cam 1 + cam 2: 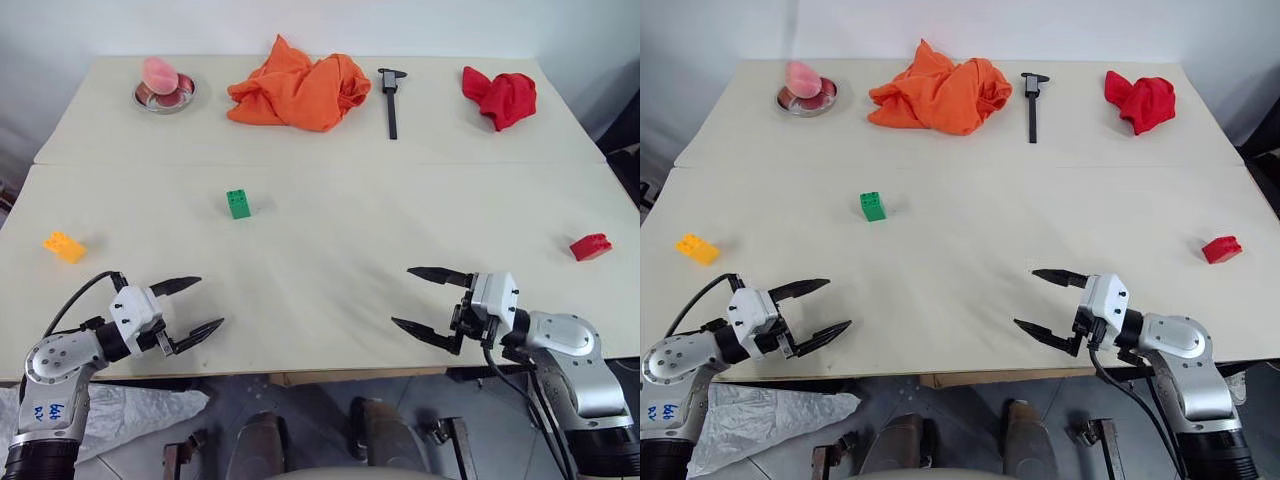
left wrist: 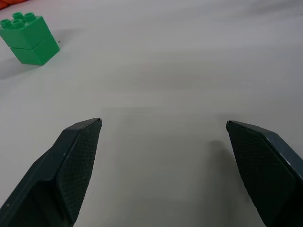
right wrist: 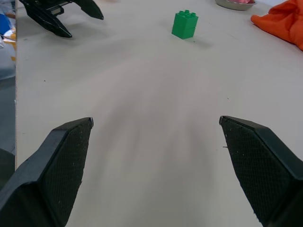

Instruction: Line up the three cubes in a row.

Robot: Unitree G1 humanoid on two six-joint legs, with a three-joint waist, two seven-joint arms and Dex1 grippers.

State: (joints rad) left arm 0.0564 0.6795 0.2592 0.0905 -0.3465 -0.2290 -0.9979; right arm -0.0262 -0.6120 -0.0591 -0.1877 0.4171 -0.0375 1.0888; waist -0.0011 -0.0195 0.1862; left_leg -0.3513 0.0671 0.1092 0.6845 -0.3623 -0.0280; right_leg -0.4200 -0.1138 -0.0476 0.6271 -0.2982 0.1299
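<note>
The red cube's sides [image 1: 590,249] are next for my right gripper to close on, since it's on this side.
Three studded cubes lie far apart on the pale table [image 1: 320,270]. The green cube [image 1: 238,203] stands upright left of centre. At the far left lies the orange-yellow cube [image 1: 64,246], and the red cube [image 1: 590,246] is near the right edge. My left gripper [image 1: 200,305] hovers open at the table's front left, empty, well short of the green cube [image 2: 28,39]. My right gripper [image 1: 418,298] is open and empty at the front right, pointing inward toward the green cube [image 3: 184,24] and the left gripper [image 3: 71,16].
Along the far side sit a metal dish [image 1: 164,92] with pink items, a crumpled orange cloth [image 1: 298,88], a black caliper [image 1: 390,100] and a red cloth [image 1: 500,96]. A seam [image 1: 320,165] crosses the table between front and back halves.
</note>
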